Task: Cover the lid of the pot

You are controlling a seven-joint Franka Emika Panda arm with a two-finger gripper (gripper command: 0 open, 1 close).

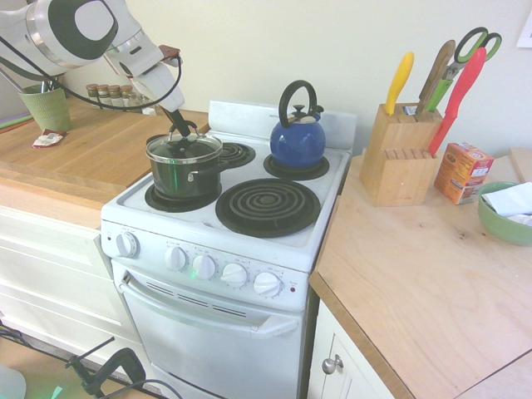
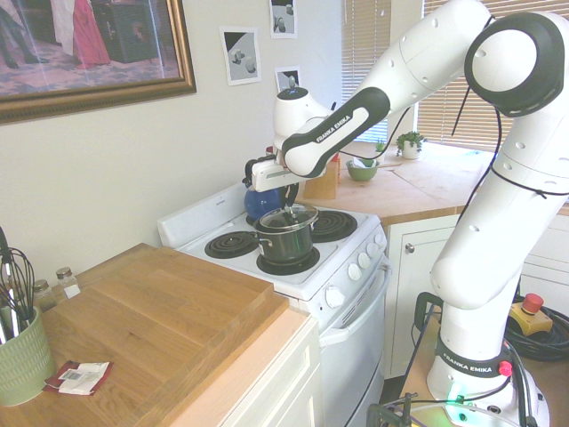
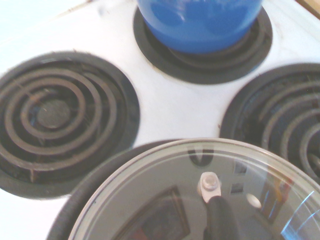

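Next, my gripper sets the glass lid down flat across the rim of the dark glossy pot (image 2: 283, 221) and lets it go there, in front of the blue kettle.
The dark glossy pot (image 1: 184, 176) stands on the stove's front left burner, a short handle pointing toward the right. The glass lid (image 1: 184, 148) with its metal rim lies over the pot's mouth, slightly tilted in the second exterior view, where the lid (image 2: 289, 216) sits just above the pot (image 2: 286, 244). My gripper (image 1: 178, 127) comes down from the upper left and is shut on the lid's black loop handle. In the wrist view the lid (image 3: 165, 200) fills the lower part.
A blue kettle (image 1: 297, 137) sits on the back right burner, close behind the pot. The large front right burner (image 1: 268, 206) is bare. A knife block (image 1: 399, 154) stands on the right counter. A green cup (image 1: 46, 106) and spice jars stand on the left wooden counter.
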